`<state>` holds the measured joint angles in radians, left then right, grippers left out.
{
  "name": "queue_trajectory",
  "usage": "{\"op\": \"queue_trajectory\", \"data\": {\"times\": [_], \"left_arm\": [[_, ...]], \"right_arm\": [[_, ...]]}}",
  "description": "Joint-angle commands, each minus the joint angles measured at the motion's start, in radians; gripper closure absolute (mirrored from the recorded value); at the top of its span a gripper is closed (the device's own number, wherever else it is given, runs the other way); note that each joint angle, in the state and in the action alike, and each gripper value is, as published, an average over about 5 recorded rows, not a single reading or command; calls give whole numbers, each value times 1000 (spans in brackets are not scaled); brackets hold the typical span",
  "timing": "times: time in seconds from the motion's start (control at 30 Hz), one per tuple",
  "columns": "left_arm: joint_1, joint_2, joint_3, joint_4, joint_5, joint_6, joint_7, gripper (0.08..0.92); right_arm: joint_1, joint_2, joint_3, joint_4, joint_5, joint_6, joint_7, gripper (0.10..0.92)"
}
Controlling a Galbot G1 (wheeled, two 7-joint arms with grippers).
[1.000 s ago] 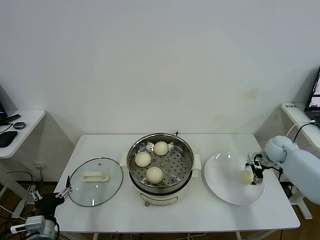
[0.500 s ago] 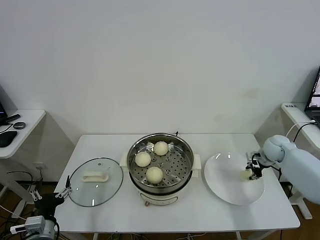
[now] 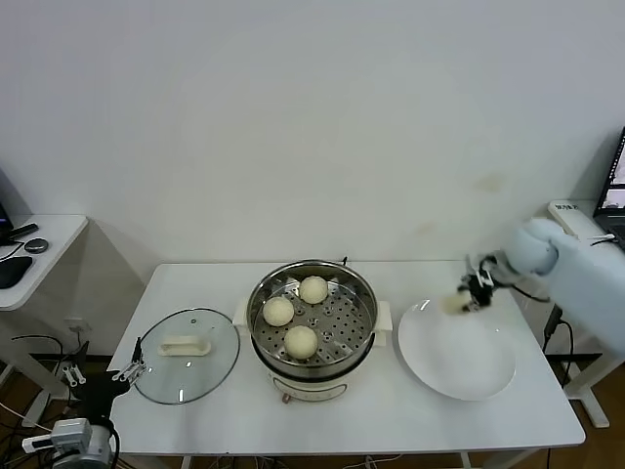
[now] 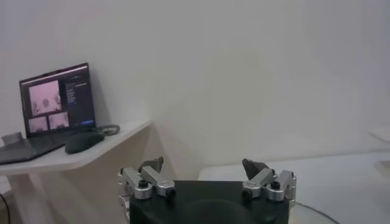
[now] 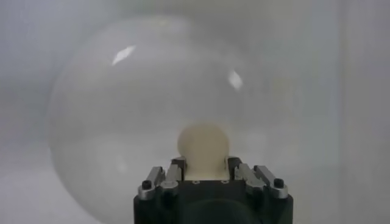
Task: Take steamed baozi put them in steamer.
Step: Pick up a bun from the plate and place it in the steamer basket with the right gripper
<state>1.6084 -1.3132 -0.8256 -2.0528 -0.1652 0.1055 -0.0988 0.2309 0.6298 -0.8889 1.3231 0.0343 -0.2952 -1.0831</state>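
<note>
The baozi in my right gripper needs to be let go on the bare part of the steamer tray (image 3: 336,319) toward the white plate.
Three cream-white baozi (image 3: 301,341) lie on the perforated tray of the steel steamer (image 3: 363,297) at the table's middle. My right gripper (image 3: 473,293) is shut on the fourth baozi (image 5: 203,145) and holds it in the air above the far edge of the white plate (image 3: 459,366). In the right wrist view the gripper (image 5: 203,163) clasps the bun from both sides, with the plate (image 5: 109,122) below. My left gripper (image 4: 208,170) is open and empty, parked low off the table's front left corner; it also shows in the head view (image 3: 132,369).
A round glass lid (image 3: 166,376) with a white handle lies on the table left of the steamer. A side table (image 3: 29,256) with a laptop (image 4: 58,100) and a mouse stands at the far left. Another white table stands at the far right.
My right gripper has lifted the baozi off the plate and moved it up and a little left toward the steamer. The left arm has not moved.
</note>
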Motion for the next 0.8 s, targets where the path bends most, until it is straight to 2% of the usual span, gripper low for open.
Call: {"op": "queue_trajectory", "data": {"times": [0.03, 0.13, 0.27, 0.8], "left_arm": [[-11, 2, 8, 9, -1, -1, 0, 177], [-17, 1, 19, 9, -1, -1, 0, 177], [-20, 1, 25, 3, 0, 0, 0, 177], [-7, -10, -22, -11, -12, -1, -2, 177]], "right_arm": [[736, 89, -599, 349, 587, -243, 131, 576], [758, 143, -620, 425, 711, -341, 208, 575], [695, 199, -613, 468, 756, -414, 278, 575], [364, 346, -507, 278, 613, -433, 364, 575]]}}
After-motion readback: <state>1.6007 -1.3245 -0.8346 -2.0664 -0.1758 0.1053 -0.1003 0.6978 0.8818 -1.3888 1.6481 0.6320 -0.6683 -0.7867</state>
